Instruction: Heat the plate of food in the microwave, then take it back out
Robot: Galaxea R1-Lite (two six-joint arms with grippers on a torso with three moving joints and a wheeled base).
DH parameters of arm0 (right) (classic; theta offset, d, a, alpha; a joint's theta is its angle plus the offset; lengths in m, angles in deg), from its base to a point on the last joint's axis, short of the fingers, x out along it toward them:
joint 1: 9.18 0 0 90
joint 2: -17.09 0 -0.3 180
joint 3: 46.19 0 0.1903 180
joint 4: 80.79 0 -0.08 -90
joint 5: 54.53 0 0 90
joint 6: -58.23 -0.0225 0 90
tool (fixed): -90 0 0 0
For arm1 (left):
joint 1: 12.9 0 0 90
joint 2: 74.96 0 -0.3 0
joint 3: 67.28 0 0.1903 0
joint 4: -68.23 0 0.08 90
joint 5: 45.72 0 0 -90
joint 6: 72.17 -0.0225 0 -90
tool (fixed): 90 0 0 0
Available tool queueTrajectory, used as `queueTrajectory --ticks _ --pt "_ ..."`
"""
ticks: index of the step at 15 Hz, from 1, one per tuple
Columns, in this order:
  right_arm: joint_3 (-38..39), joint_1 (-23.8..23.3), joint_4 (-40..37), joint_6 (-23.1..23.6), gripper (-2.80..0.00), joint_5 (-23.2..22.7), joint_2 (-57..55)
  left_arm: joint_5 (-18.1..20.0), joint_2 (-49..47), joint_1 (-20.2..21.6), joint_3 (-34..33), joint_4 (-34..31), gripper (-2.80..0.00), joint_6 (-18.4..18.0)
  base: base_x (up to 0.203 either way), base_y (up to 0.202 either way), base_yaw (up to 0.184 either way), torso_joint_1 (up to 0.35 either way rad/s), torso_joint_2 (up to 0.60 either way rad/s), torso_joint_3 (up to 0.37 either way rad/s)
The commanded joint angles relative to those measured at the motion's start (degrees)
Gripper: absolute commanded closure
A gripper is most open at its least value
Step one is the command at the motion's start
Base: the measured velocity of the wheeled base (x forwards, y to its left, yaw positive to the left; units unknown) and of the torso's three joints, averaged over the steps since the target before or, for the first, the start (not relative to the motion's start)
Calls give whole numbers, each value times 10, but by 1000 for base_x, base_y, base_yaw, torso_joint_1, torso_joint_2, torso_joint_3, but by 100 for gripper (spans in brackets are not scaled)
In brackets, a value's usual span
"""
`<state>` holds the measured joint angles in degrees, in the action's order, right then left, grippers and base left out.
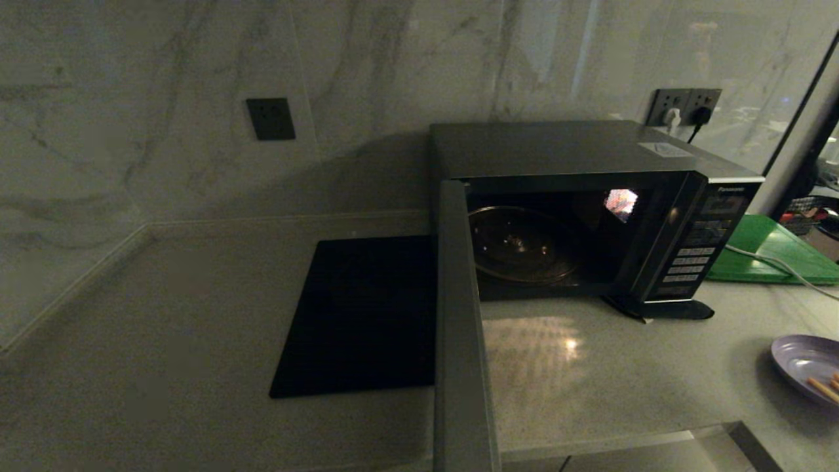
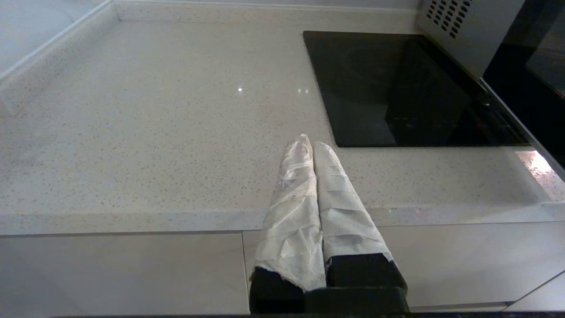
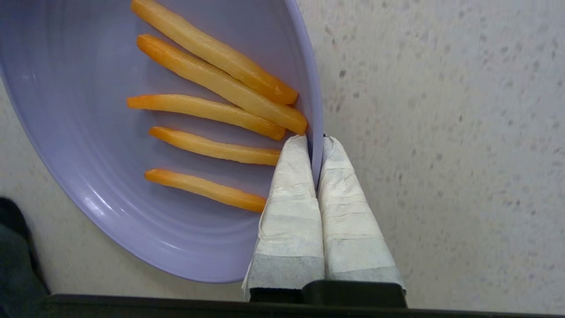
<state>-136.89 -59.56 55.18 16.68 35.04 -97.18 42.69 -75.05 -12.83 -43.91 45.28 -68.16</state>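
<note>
I will use my right gripper to set the lavender plate down on the counter (image 1: 827, 382) in front of the green board.
The dark grey-and-silver microwave (image 1: 590, 196) stands at the back of the counter, its door (image 1: 459, 328) swung wide open toward me. Inside, the lit cavity holds only a bare glass turntable (image 1: 521, 246). The lavender plate of food (image 1: 809, 367) sits at the counter's far right edge of the head view. In the right wrist view the plate (image 3: 110, 176) carries several orange-yellow fries (image 3: 212, 79), and my right gripper (image 3: 316, 143) is shut on its rim. My left gripper (image 2: 309, 143) is shut on nothing, hovering over the counter's front edge, left of the open door.
A flat black glass square (image 1: 360, 314) lies in the counter left of the microwave, also visible as the black glass square (image 2: 397, 88). A green board (image 1: 773, 252) with a white cable (image 1: 780, 265) across it lies right of the microwave. Wall sockets (image 1: 685, 105) sit behind.
</note>
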Motion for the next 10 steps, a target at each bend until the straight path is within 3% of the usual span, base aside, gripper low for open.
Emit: queueTrajectory --ticks 1,10 --pt "-5 -2 -2 -2 0 1 -11 0 0 0 0 0 0 0 0 0 0 0 0 0" --pt "-4 -6 -3 7 0 1 -17 0 0 0 0 0 0 0 0 0 0 0 0 0"
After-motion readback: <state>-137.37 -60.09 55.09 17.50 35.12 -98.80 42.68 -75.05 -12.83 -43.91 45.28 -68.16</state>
